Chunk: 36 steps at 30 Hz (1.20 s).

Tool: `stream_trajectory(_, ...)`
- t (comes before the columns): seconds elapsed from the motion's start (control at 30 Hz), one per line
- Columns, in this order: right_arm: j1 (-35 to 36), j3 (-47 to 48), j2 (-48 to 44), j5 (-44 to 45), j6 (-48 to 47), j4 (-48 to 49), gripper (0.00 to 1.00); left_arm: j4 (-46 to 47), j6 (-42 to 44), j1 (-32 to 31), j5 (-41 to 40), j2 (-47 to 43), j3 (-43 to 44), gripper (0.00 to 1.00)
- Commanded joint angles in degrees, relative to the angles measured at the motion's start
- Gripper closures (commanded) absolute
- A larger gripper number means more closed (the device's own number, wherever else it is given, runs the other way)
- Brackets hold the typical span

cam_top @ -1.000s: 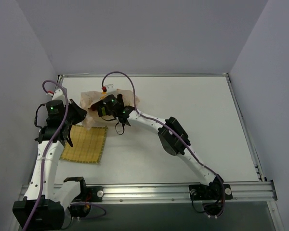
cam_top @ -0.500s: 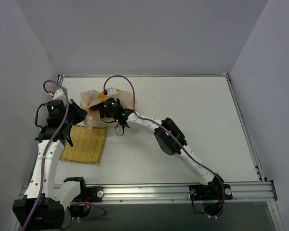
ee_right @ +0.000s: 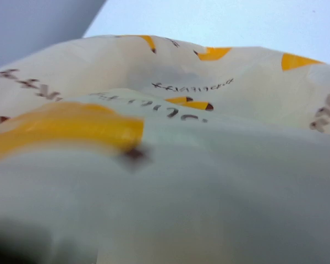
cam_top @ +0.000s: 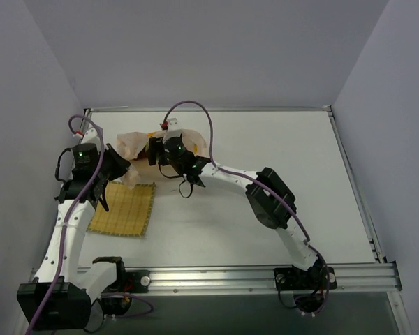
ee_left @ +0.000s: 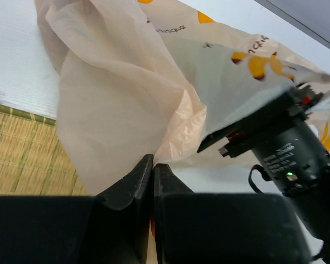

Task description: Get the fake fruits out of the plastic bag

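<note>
My right gripper is going to let go of the bumpy green fruit on the middle of the yellow woven mat (cam_top: 125,204).
The peach plastic bag (cam_top: 134,148) printed with yellow bananas lies bunched at the back left of the table. My left gripper (cam_top: 119,169) sits at its near left edge. In the left wrist view that gripper (ee_left: 153,163) is shut, with the bag's film (ee_left: 115,99) rising from between its tips. My right gripper (cam_top: 157,151) pulls out of the bag to the right, and its fingers are covered by film. The right wrist view shows bag film (ee_right: 209,110) close up, with the table and a wall beyond. The fake fruits are hidden.
A yellow woven mat (cam_top: 123,209) lies flat just in front of the bag, under my left arm, and its corner shows in the left wrist view (ee_left: 22,148). The right arm's wrist (ee_left: 286,157) crosses the bag. Grey walls close the table on three sides.
The right arm's wrist has shifted right and up, lifting out of the bag, and the bag's top now spreads wider to the right. The left gripper has crept slightly right, still shut.
</note>
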Motion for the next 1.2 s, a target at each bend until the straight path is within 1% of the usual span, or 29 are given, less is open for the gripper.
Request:
stream_trajectory(0.0,-0.13,-3.17,-5.56,-2.7,1.76,6.9,0.58,0.96,-0.44,-1.01,-1.64,0.0,4.0,0.98)
stream_trajectory(0.2,-0.04,-8.89,-11.45,-8.24,3.17,8.4,0.57,1.31,-0.35,-0.92,-2.61,0.53,4.88,0.98)
stream_trajectory(0.27,-0.04,-10.12,-14.08,-11.58,3.52,9.72,0.57,1.48,-0.61,-0.92,-2.52,0.71,5.41,0.98)
stream_trajectory(0.4,0.22,-12.93,-17.69,-15.1,2.29,8.67,0.57,2.45,-1.49,-1.01,-2.78,1.59,6.55,0.98)
stream_trajectory(0.6,3.11,-21.45,-26.3,-12.74,-0.25,9.37,0.56,3.15,-2.19,-0.83,-4.1,3.26,9.19,0.98)
stream_trajectory(0.7,6.54,-25.84,-30.35,-9.84,-2.8,9.11,0.56,3.94,-2.37,-0.92,-4.28,3.61,10.07,0.98)
stream_trajectory(0.77,9.7,-29.19,-32.02,-9.74,-3.34,10.24,0.56,4.47,-2.55,-0.92,-4.36,3.96,10.59,0.98)
stream_trajectory(0.83,11.72,-30.69,-31.5,-9.83,-3.34,12.52,0.56,5.26,-2.63,-0.92,-4.71,4.31,10.68,0.98)
stream_trajectory(0.9,14.54,-31.83,-28.61,-9.74,-3.25,14.72,0.56,6.31,-2.9,-0.83,-4.72,4.57,10.68,0.97)
stream_trajectory(0.97,16.29,-30.44,-24.06,-9.74,-2.28,16.31,0.57,6.76,-2.9,-0.83,-4.28,5.01,10.77,0.98)
stream_trajectory(1.1,18.94,-27.97,-17.01,-5.0,-3.16,20.08,0.57,6.41,-1.94,0.31,-4.19,5.37,12.09,0.98)
stream_trajectory(1.13,19.2,-27.88,-15.69,-4.21,-3.25,23.31,0.57,6.15,-0.98,0.4,-4.45,5.02,12.09,0.98)
stream_trajectory(1.17,19.38,-27.53,-12.89,-3.24,-3.25,24.47,0.57,5.88,-0.53,0.49,-6.02,4.67,12.09,0.97)
